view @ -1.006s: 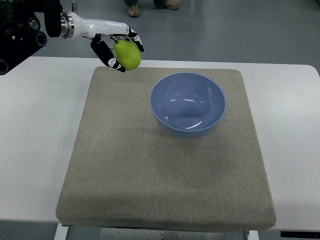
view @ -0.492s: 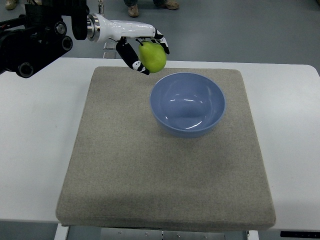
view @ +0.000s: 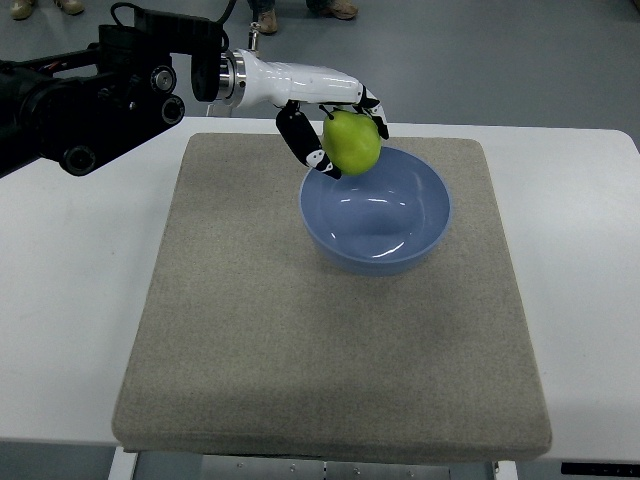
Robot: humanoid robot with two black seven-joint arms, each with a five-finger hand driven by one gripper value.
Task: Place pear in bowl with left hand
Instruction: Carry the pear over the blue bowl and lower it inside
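Observation:
The robot's left gripper will release the green pear above the inside bottom of the blue bowl (view: 359, 217), and the pear will drop the rest of the way.
My left hand (view: 338, 128) reaches in from the upper left and is shut on a green pear (view: 351, 142). It holds the pear in the air over the far left rim of the blue bowl (view: 376, 209). The bowl stands empty on the far right part of a grey mat (view: 330, 290). The pear hangs from the fingers, with the thumb on its left side. The right hand is not in view.
The grey mat lies on a white table (view: 80, 280). A person's shoes (view: 265, 18) show on the floor beyond the table's far edge. The black left arm (view: 90, 95) spans the far left corner.
My left hand has carried the pear to the right, from beyond the mat's far left edge to above the bowl's far left rim. The bowl has not moved.

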